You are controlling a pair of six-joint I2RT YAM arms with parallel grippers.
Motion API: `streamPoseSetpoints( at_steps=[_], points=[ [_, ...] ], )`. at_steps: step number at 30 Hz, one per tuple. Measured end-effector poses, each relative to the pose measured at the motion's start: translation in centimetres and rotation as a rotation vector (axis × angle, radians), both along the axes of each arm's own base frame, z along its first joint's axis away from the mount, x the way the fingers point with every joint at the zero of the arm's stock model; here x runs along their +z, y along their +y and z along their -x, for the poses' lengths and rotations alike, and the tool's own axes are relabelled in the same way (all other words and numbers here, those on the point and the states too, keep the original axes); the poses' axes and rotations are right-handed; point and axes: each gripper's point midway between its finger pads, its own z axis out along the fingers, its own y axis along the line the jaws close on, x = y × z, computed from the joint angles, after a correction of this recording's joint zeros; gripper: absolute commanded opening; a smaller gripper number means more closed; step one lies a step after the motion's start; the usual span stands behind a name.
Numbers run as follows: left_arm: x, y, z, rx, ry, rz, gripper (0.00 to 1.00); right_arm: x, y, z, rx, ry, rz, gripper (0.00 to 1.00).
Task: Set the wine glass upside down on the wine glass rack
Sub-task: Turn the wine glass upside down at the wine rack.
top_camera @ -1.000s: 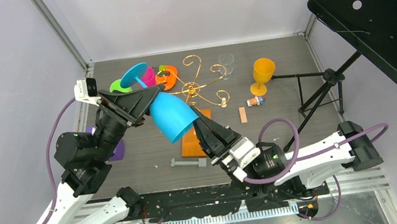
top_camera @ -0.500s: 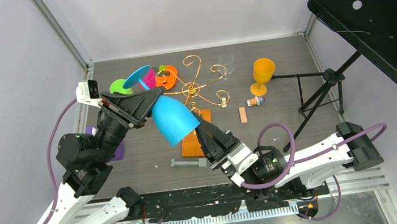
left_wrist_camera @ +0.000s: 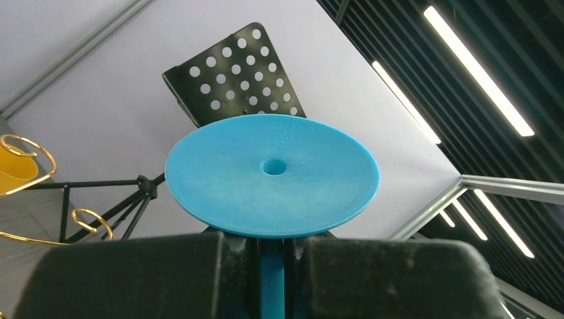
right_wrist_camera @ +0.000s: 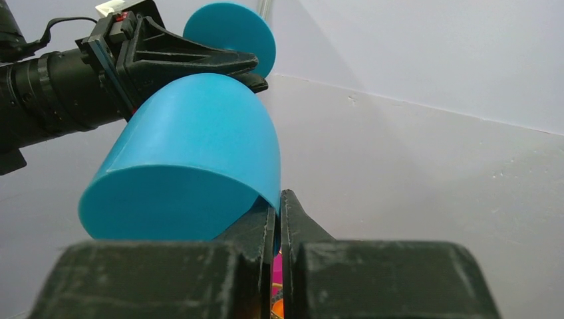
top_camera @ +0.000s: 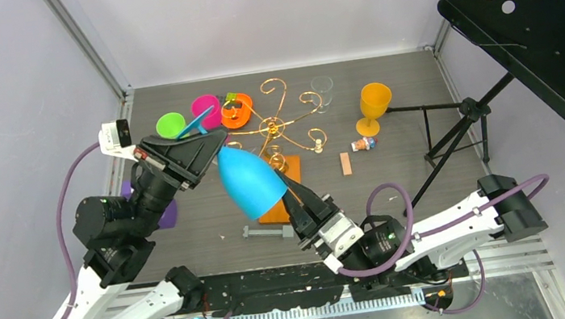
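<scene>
Next, my left gripper takes the wine glass's stem nearer its bowl [left_wrist_camera: 272,307], because it is too close to the wine glass's foot for the wire of the rack.
The blue wine glass [top_camera: 249,181] hangs tilted in the air between both arms, its bowl opening toward the near side and its round foot [left_wrist_camera: 271,174] toward the back left. My left gripper [left_wrist_camera: 271,266] is shut on the thin blue stem just under the foot. My right gripper [right_wrist_camera: 278,206] is shut on the rim of the bowl [right_wrist_camera: 193,159], one finger inside and one outside. The wine glass rack [top_camera: 279,123], gold scrolled wire on an orange base [top_camera: 276,211], stands just behind the glass, and the bowl hides part of it.
A yellow goblet [top_camera: 374,107], a clear glass [top_camera: 323,89], a green cup [top_camera: 170,124], a pink cup [top_camera: 206,108] and an orange piece [top_camera: 238,109] stand around the rack. A black music stand [top_camera: 539,22] on a tripod [top_camera: 454,126] fills the right. A wooden block [top_camera: 345,164] and a grey bar [top_camera: 268,231] lie nearby.
My left gripper has closed onto the stem. The glass has tipped so its bowl faces more downward, and the right gripper has moved down with the rim.
</scene>
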Motion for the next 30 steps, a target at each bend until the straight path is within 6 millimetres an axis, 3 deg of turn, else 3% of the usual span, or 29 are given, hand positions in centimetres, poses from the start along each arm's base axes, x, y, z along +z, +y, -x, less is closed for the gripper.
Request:
streamPoseSetpoints(
  at_steps=[9,12,14,17,25,30],
  points=[
    [-0.2,-0.5,-0.1,0.009,-0.027,-0.046,0.00,-0.7,-0.1,-0.3,-0.016,0.024,0.019,0.05],
    [0.2,-1.0,-0.3,-0.003,-0.032,-0.053,0.17,-0.6,-0.3,-0.4,-0.040,0.030,0.013,0.05],
    [0.4,-1.1,-0.5,-0.001,-0.033,-0.052,0.35,-0.4,-0.4,-0.6,-0.067,0.039,0.000,0.05],
    [0.2,-1.3,-0.5,-0.006,-0.032,-0.059,0.45,-0.4,0.0,-0.7,-0.097,0.038,0.022,0.05],
    [0.2,-1.0,-0.1,-0.013,-0.034,-0.057,0.44,0.1,-0.1,-0.9,-0.133,0.029,0.040,0.05],
    [-0.1,-1.0,-0.1,-0.014,-0.029,-0.060,0.35,0.2,-0.2,-0.9,-0.136,0.027,0.041,0.05]
  ],
)
